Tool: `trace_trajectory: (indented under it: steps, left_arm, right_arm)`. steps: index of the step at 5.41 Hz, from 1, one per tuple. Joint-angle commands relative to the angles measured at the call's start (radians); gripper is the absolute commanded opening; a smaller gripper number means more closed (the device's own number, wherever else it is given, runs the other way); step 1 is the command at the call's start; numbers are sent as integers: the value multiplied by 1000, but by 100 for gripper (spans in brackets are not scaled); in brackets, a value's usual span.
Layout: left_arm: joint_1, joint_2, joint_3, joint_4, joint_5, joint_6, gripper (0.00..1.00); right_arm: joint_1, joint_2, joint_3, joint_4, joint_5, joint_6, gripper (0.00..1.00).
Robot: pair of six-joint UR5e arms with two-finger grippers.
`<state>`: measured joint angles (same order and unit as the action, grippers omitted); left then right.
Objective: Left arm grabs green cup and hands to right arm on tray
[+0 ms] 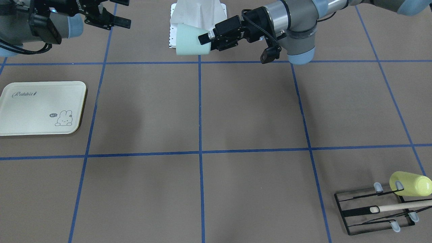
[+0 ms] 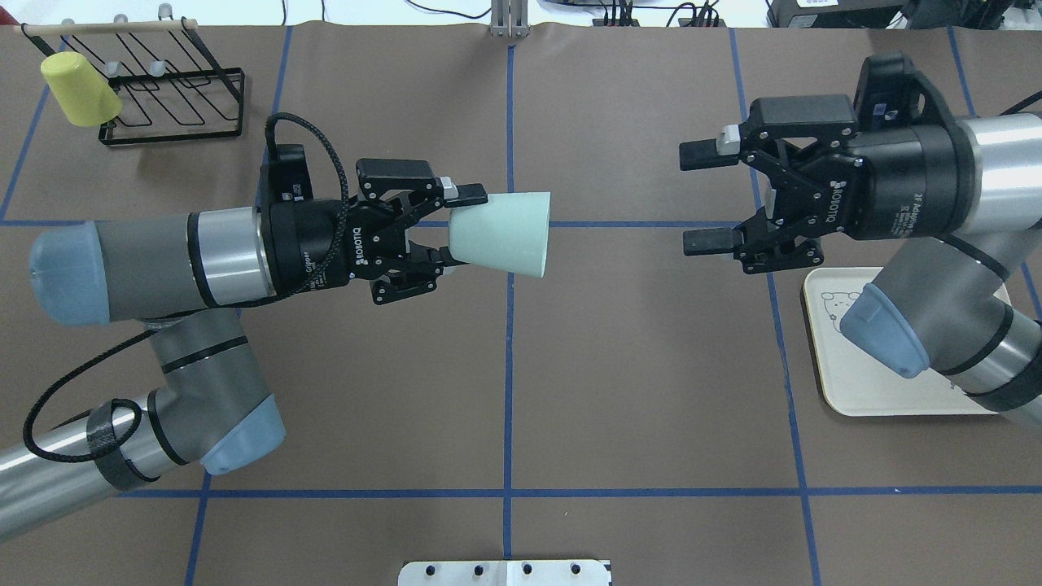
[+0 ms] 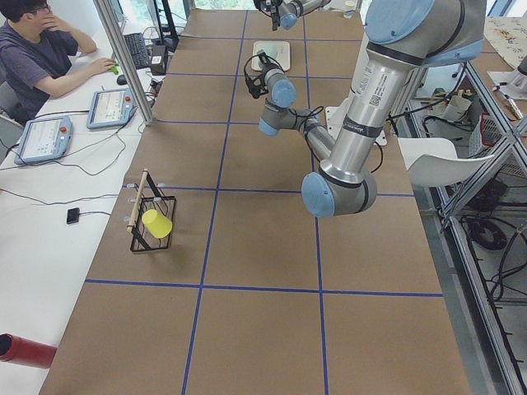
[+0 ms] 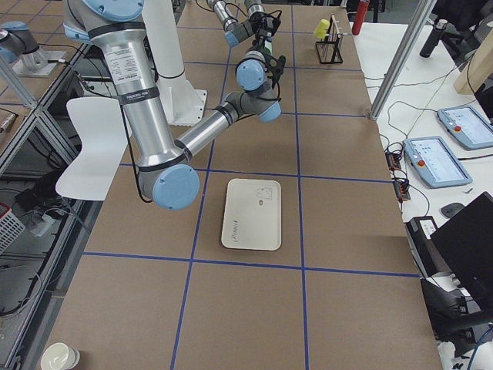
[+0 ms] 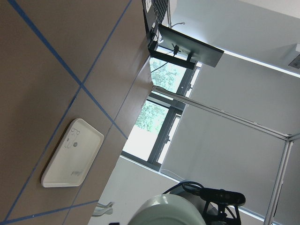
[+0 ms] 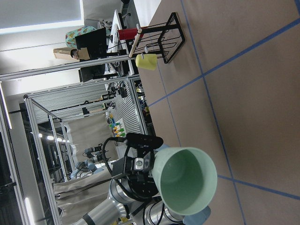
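Next, my right gripper grips the rim (image 1: 178,28) (image 6: 169,206) of the pale mint-green cup, because my left gripper is already holding the cup's narrow base.
The pale mint-green cup (image 2: 505,233) is held sideways in the air over the table's middle, with its open mouth towards the right arm. My left gripper (image 2: 457,228) is shut on its narrow base. The front view shows the same grip (image 1: 206,43) on the cup (image 1: 190,40). My right gripper (image 2: 702,198) is open and empty, facing the cup's mouth across a gap. In the right wrist view the cup's mouth (image 6: 185,180) faces the camera. The cream Rabbit tray (image 2: 887,382) lies under the right arm and shows bare in the front view (image 1: 40,108).
A black wire rack (image 2: 175,89) stands at the far left corner with a yellow-green cup (image 2: 80,77) hung on it. The robot's white base plate (image 2: 505,572) is at the near edge. An operator sits at a side desk (image 3: 37,49).
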<state>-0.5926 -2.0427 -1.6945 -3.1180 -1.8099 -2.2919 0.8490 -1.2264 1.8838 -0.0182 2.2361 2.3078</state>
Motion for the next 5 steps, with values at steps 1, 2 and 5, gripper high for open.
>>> trace_trajectory:
  steps: [1,2,5]
  left_arm:
    - [-13,12,-16,-4,-25,-1,0]
    - [-3,4,-39,-5,-25,-20,0]
    - [4,-16,-47,7,-22,-75,0]
  right_arm:
    - [-59,34,-9,-32,-56,-39,99]
    - [-76,41,-11,-72,-85,-66,99]
    - [-102,57,-6,-97,-121,-67,98]
